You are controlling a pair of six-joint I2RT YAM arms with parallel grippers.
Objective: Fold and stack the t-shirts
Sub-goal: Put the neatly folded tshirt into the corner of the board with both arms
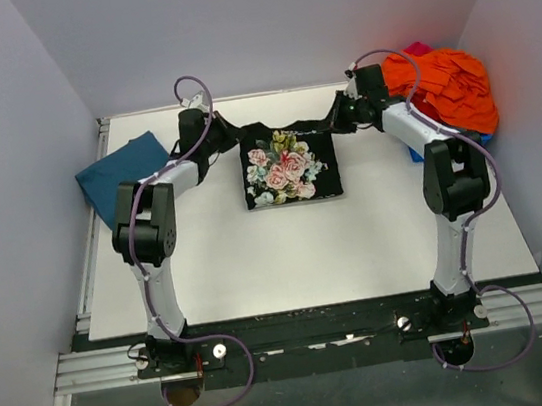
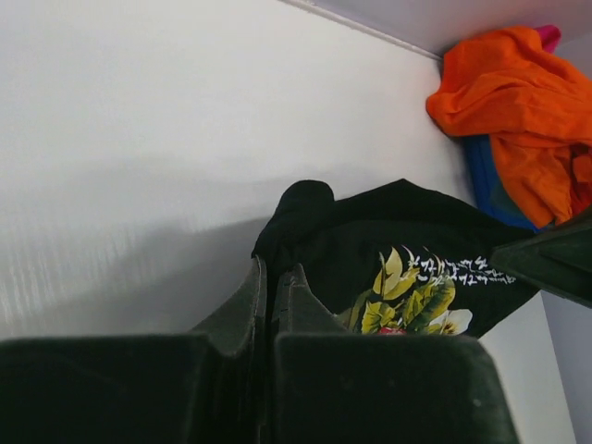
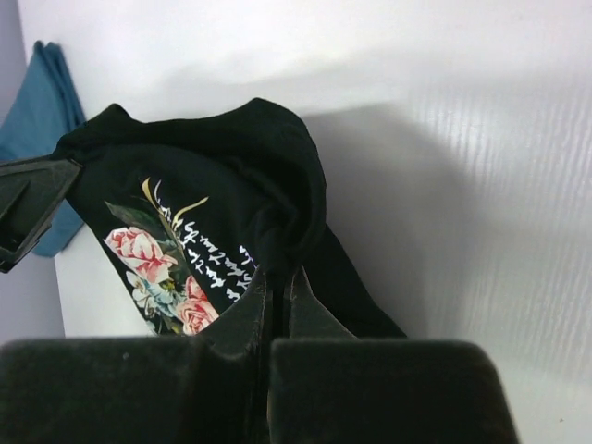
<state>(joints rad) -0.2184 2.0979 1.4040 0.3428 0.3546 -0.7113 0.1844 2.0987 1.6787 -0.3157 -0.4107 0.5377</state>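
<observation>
Next, my right gripper lets go of the black t-shirt in the middle of the white table [image 1: 265, 211], nearer the teal-blue t-shirt.
The black t-shirt [image 1: 290, 165] with its pink-rose print facing up lies partly folded in the far middle of the table. My left gripper [image 1: 228, 134] is shut on the shirt's far left corner; in the left wrist view its jaws [image 2: 275, 270] are pressed together on the black cloth [image 2: 370, 240]. At the far right corner my right gripper [image 1: 337, 117] is also shut on the cloth, and bunched black fabric [image 3: 277, 222] sits right at its closed tips [image 3: 277, 276]. The plain teal-blue t-shirt [image 1: 125, 173] lies folded at the table's left edge.
A pile of orange clothes [image 1: 447, 87] sits at the far right on a small blue bin [image 2: 486, 180]. White walls enclose the table on the left, back and right. The arms' bases stand on a metal rail [image 1: 310, 339] along the near edge.
</observation>
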